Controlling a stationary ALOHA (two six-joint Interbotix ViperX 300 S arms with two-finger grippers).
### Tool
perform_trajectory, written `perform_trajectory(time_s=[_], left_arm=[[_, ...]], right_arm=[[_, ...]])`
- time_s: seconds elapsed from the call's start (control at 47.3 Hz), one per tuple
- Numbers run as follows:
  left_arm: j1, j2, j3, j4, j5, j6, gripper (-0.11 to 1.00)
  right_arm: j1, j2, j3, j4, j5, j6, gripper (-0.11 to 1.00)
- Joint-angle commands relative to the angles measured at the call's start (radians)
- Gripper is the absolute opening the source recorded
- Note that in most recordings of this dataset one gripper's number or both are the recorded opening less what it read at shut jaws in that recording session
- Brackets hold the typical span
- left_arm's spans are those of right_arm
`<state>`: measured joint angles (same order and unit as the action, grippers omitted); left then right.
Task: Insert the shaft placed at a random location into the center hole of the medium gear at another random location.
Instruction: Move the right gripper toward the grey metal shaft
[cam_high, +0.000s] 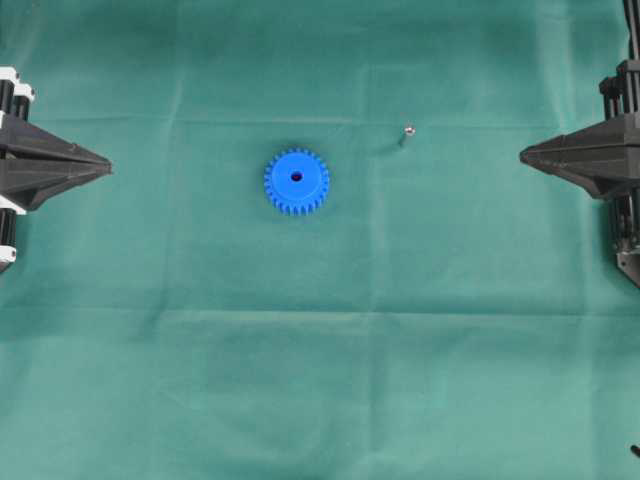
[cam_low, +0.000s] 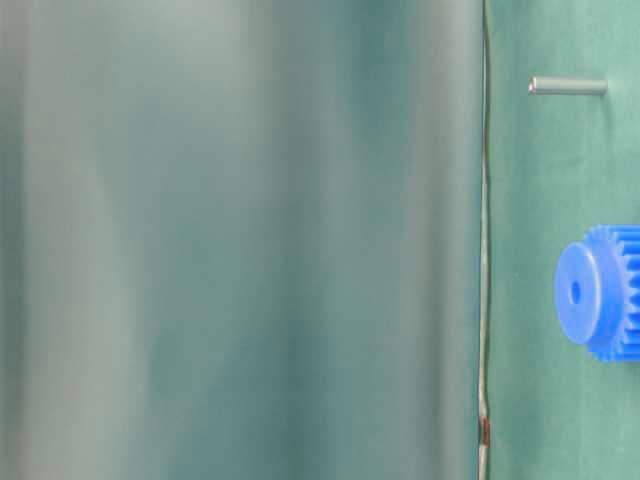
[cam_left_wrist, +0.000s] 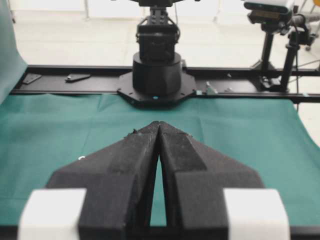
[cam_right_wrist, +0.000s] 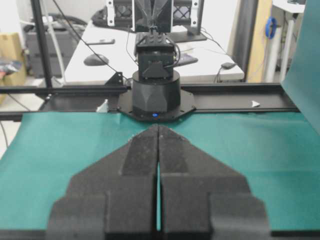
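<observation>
The standing silver rod is next for my right gripper, which should close on the shaft's upper end (cam_high: 409, 131) and leave its lower end free for the gear's hole.
The blue medium gear (cam_high: 296, 181) lies flat near the middle of the green cloth, its dark center hole (cam_high: 296, 177) facing up. Up and to its right stands the shaft (cam_high: 407, 133), a tiny silver pin. The table-level view, turned sideways, shows the gear (cam_low: 598, 292) with its hole (cam_low: 575, 292) and the shaft (cam_low: 567, 86). My left gripper (cam_high: 106, 166) rests at the left edge, shut and empty, tips meeting in its wrist view (cam_left_wrist: 158, 124). My right gripper (cam_high: 524, 155) rests at the right edge, also shut and empty (cam_right_wrist: 158, 127). Both are far from gear and shaft.
The green cloth (cam_high: 320, 350) covers the table. Each wrist view looks across it to the opposite arm's black base (cam_left_wrist: 157, 75) (cam_right_wrist: 157, 95) on a black rail. A blurred green drape (cam_low: 240, 240) fills most of the table-level view.
</observation>
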<state>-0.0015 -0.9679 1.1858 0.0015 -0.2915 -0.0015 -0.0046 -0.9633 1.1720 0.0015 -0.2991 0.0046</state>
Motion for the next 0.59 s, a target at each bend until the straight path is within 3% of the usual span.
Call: perform_trajectory(time_s=[0.0, 0.296, 0.57], left_arm=[[-0.003, 0.006, -0.032, 0.02, 0.005, 0.005, 0.0], [-0.003, -0.008, -0.034, 0.02, 0.031, 0.0, 0.0], [-0.003, -0.009, -0.034, 0.018, 0.044, -0.002, 0.0]], right_arm=[[-0.006, 0.003, -0.009, 0.0, 0.002, -0.015, 0.01], [-0.048, 0.028, -0.018, 0.006, 0.006, -0.009, 0.01], [-0.114, 0.132, -0.017, 0.015, -0.006, -0.006, 0.01]])
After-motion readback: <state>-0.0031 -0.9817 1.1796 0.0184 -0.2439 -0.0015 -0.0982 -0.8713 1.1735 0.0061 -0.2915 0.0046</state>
